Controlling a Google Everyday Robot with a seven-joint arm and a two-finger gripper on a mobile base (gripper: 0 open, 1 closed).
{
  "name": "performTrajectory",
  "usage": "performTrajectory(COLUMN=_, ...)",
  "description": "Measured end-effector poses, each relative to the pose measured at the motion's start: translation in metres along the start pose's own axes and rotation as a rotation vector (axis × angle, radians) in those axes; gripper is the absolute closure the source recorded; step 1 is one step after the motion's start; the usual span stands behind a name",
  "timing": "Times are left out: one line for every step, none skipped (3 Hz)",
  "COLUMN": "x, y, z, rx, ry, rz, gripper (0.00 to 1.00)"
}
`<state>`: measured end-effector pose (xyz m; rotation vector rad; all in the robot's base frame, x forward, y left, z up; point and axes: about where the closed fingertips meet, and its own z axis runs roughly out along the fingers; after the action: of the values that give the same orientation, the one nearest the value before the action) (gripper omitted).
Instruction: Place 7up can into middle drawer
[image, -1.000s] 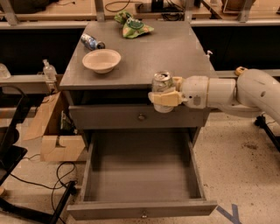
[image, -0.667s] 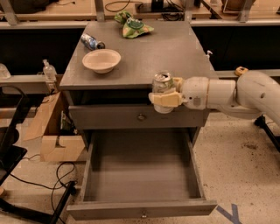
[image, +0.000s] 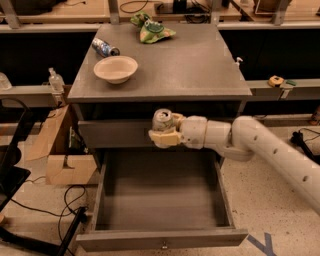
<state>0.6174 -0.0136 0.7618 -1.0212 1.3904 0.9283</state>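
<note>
Next, I let go of the 7up can on the back of the middle drawer's bottom (image: 138, 189), toward the side with the cardboard box.
My gripper (image: 164, 129) is shut on the 7up can (image: 162, 120), whose silver top shows above the fingers. It holds the can upright in front of the cabinet's closed top drawer, above the back of the open middle drawer (image: 160, 200). That grey drawer is pulled out wide and is empty inside, with a small round knob (image: 163, 245) on its front panel. My white arm reaches in from the right.
On the cabinet top (image: 200, 65) stand a pale bowl (image: 115, 68), a blue and silver can (image: 104, 48) lying down, and a green chip bag (image: 150, 27). A cardboard box (image: 62, 150) and cables lie on the floor at the left.
My gripper with the can has come down and moved left, from the cabinet top's edge to in front of the top drawer, above the open drawer.
</note>
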Motion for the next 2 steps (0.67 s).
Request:
performTrajectory(x=0.078, y=-0.004, z=0.046, rx=-0.041, ry=-0.036, rz=-0.089, gripper=1.0)
performTrajectory(x=0.148, y=-0.008, z=0.081, rx=-0.095, ry=-0.044, rz=-0.146, gripper=1.0)
